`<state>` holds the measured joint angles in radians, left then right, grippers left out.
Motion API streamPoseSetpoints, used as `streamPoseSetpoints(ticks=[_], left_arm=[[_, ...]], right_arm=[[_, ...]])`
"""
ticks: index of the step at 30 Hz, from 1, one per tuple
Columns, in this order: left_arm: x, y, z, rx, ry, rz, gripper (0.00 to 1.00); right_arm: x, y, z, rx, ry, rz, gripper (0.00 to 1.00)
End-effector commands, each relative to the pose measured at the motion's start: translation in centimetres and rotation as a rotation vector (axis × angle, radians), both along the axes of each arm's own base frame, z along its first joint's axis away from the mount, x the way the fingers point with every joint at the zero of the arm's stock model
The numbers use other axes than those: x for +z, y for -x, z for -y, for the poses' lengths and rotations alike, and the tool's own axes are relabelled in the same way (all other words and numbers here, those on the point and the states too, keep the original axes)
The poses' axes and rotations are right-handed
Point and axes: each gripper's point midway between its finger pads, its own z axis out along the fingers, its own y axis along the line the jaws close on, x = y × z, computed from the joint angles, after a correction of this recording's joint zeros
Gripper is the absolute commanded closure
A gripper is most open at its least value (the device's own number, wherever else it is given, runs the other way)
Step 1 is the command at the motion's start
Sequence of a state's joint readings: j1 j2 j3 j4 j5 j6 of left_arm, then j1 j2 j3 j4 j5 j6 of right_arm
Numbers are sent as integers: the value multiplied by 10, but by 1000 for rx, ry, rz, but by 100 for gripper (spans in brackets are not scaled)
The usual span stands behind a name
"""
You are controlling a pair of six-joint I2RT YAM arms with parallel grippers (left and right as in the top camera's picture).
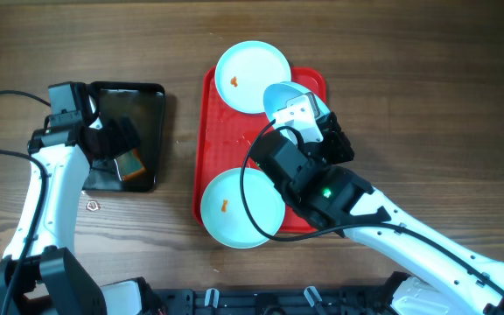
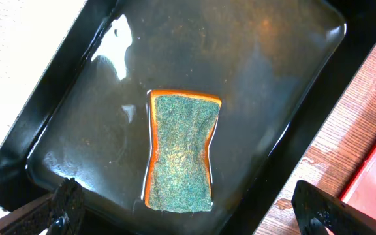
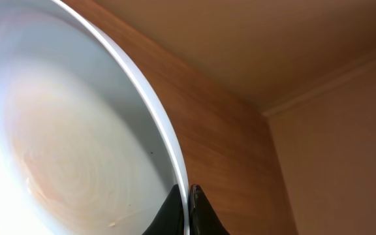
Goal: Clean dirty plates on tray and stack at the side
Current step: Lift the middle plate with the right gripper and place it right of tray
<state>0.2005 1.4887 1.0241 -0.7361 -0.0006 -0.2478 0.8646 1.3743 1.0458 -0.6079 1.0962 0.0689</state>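
Note:
Next, my right gripper lets go of the third plate on the bare wood [image 1: 398, 136] next to the red tray, on the opposite side from the black tray.
The red tray [image 1: 206, 105] lies mid-table. One pale plate [image 1: 252, 77] with an orange speck rests on its far end, overhanging the rim. A second plate [image 1: 239, 208] with a speck rests at its near end. My right gripper [image 1: 297, 112] is shut on the rim of the third plate [image 1: 280, 94] and holds it tilted above the tray's right side. In the right wrist view the fingers [image 3: 188, 205] pinch the plate's rim [image 3: 77, 130]. My left gripper [image 2: 188, 222] is open above a green-and-orange sponge [image 2: 181, 150], not touching it.
The sponge lies in shallow water in a black tray [image 2: 292, 98] [image 1: 160, 96], which stands left of the red tray. The left arm [image 1: 122, 144] hangs over it. A small splash of water [image 1: 92, 206] lies on the wooden table near the left arm.

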Motion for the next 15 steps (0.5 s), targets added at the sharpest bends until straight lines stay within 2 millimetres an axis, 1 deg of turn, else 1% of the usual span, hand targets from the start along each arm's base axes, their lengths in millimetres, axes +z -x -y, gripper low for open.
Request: streamPoseSetpoints(ticks=[1,15], left_arm=[[1,0,0,-4,8,5,0],[1,0,0,-4,8,5,0]], right_arm=[[17,-1,1,-13,-3,44,96],[19,-2,0,-14,-18,55,96]])
